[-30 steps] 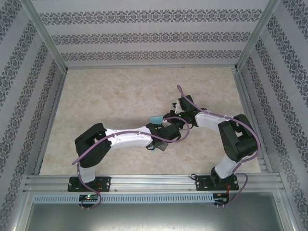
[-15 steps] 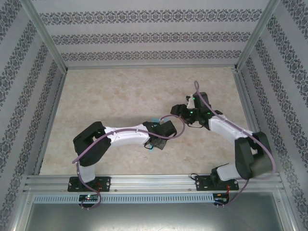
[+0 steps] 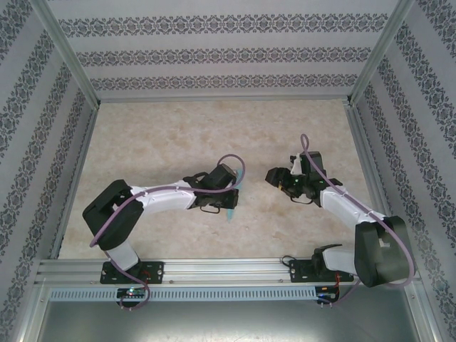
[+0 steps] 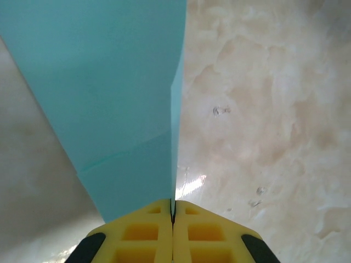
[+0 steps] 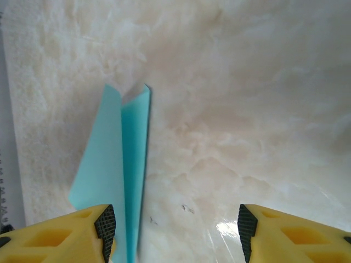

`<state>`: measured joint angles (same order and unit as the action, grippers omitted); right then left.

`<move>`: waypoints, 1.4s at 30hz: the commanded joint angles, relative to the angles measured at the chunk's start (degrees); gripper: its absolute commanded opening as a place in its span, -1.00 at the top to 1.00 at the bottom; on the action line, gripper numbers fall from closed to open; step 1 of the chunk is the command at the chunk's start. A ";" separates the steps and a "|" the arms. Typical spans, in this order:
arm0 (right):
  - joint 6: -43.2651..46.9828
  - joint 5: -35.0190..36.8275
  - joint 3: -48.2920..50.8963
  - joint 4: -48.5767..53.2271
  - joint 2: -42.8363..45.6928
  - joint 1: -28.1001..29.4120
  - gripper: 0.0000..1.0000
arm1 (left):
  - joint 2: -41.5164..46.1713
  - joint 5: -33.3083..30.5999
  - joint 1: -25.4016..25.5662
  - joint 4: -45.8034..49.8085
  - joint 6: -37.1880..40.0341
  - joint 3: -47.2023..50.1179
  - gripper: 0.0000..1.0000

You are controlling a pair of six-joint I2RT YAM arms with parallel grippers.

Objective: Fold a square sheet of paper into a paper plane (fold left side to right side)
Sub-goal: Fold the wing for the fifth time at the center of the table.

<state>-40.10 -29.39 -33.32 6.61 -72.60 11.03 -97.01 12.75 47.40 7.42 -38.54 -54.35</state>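
Note:
The paper plane's two layers are spread apart beside my left gripper, so next my right gripper grabs both layers together (image 5: 123,170) and keeps them steady before my left gripper moves along.
The paper plane (image 4: 109,98) is a narrow folded dart of light turquoise-blue paper with a centre crease. My left gripper (image 4: 173,211) is shut on its near end, the yellow fingers (image 4: 137,235) pressed together on the fold. From above, just a sliver of the plane (image 3: 231,213) peeks out beside the left gripper (image 3: 224,205). My right gripper (image 3: 273,175) stands apart to the right, open. In the right wrist view the plane (image 5: 112,170) lies just off the left finger (image 5: 82,230), and the gripper (image 5: 175,230) holds nothing.
The beige marbled tabletop (image 3: 178,135) is walled by patterned panels and a metal frame rail (image 3: 228,269) along the near edge. The two arms sit close together at mid-table, with open floor behind them.
The right gripper has drawn back to the right, away from the paper. The left arm has swung left, while the folded paper has stayed about where it was.

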 commanded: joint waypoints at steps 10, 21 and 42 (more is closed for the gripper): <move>1.06 1.17 0.20 -5.20 -5.01 7.24 -0.23 | -0.03 11.16 -3.62 -19.51 -10.77 7.58 0.92; -3.10 -0.55 -0.66 -13.57 -10.48 11.13 -0.27 | -1.86 17.99 -7.95 -34.46 -19.41 14.73 0.97; -9.60 0.22 -4.56 -22.28 -19.07 15.29 -0.21 | -6.22 23.92 -11.82 -50.11 -25.98 20.15 1.00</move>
<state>-47.62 -29.34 -35.73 -12.45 -90.43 25.32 -103.48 35.83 36.62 -38.63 -63.16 -34.83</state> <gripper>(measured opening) 0.608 0.068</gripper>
